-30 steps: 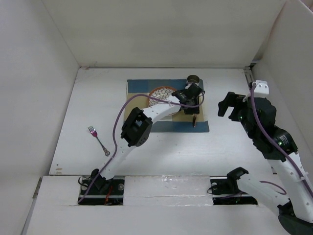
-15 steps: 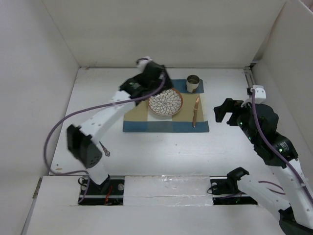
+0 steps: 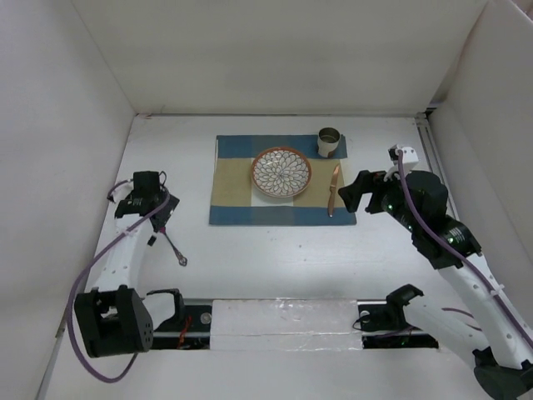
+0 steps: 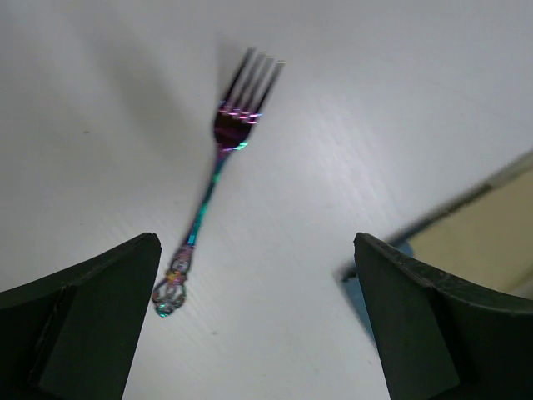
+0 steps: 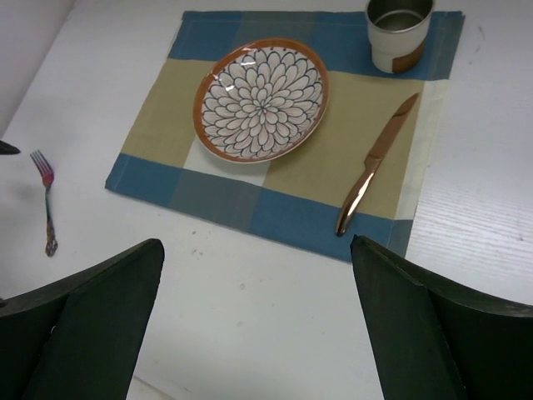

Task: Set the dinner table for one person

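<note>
The robot's left gripper should next close on the middle of the iridescent fork's handle [image 3: 171, 242] [image 4: 195, 221], on the thin part of the handle just above its decorated end.
On the white dinner table [image 3: 275, 250] lies a blue-and-beige checked placemat [image 3: 233, 185]. It carries a flower-patterned plate [image 3: 281, 172], a metal cup [image 3: 330, 142] and a copper knife [image 3: 334, 189]. An iridescent fork [image 4: 212, 179] lies on the bare table to the left of the mat. My left gripper [image 4: 256, 242] hovers open just above it, the handle end beside the left finger. The fork's handle [image 3: 175, 250] sticks out below that gripper [image 3: 158, 217]. My right gripper [image 3: 356, 190] hangs open and empty off the mat's right edge. It looks down on the plate [image 5: 261, 100], the knife [image 5: 375, 162], the cup [image 5: 400, 33] and the fork [image 5: 46, 208].
White walls [image 3: 75, 125] close in the table on the left, back and right. The arm bases [image 3: 171, 317] sit at the near edge. The left arm's purple cable [image 3: 92, 275] loops along the left side.
The left arm has swung from over the placemat to the table's left side, above the fork, and its jaws have opened. The right gripper has drifted left toward the mat.
</note>
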`<action>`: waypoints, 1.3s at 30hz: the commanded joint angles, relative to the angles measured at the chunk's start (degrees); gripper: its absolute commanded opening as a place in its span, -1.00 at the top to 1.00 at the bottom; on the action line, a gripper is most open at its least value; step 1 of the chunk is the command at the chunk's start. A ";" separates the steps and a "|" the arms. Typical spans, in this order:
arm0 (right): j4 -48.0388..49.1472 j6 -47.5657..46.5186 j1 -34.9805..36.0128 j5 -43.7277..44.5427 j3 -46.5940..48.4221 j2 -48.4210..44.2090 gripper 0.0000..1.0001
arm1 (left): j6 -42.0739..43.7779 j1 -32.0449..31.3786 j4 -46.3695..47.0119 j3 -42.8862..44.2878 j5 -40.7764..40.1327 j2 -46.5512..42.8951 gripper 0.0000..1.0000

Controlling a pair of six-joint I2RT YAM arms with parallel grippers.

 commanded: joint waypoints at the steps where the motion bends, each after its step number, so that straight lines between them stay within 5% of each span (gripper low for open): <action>1: 6.15 0.12 -0.29 -4.39 -0.74 0.37 -1.00 | 2.05 4.52 2.25 -3.64 3.94 2.62 -1.00; 5: 6.68 0.12 -0.29 -3.87 -1.27 0.37 -1.00 | 0.46 4.52 0.67 -2.94 2.80 9.72 -1.00; 16: 6.15 -1.19 -0.82 -2.02 -0.74 1.52 -1.00 | -0.85 4.52 4.98 -6.89 2.98 18.35 -0.46; 19: 6.15 -1.19 -0.82 -0.54 -0.74 1.52 -1.00 | -1.46 4.52 5.51 -6.89 2.36 20.63 -0.03; 22: 5.62 -1.19 -0.82 0.87 -0.74 1.52 -1.00 | -1.47 5.14 4.98 -6.37 1.66 22.66 0.08; 25: 5.10 -1.19 -0.82 0.88 -0.74 1.52 -1.00 | -1.47 5.75 6.20 -6.37 1.04 24.07 0.40; 28: 5.10 -1.19 -0.82 0.88 -0.74 1.52 -1.00 | -0.94 6.28 6.74 -6.98 1.83 25.12 1.00; 34: 5.10 -1.19 -0.82 2.54 -0.74 1.52 -1.00 | 0.10 6.28 5.16 -4.88 0.69 19.43 1.00; 39: 6.32 -0.14 -0.82 3.60 -1.36 0.99 -1.00 | 5.53 1.27 2.85 6.69 -1.45 9.76 1.00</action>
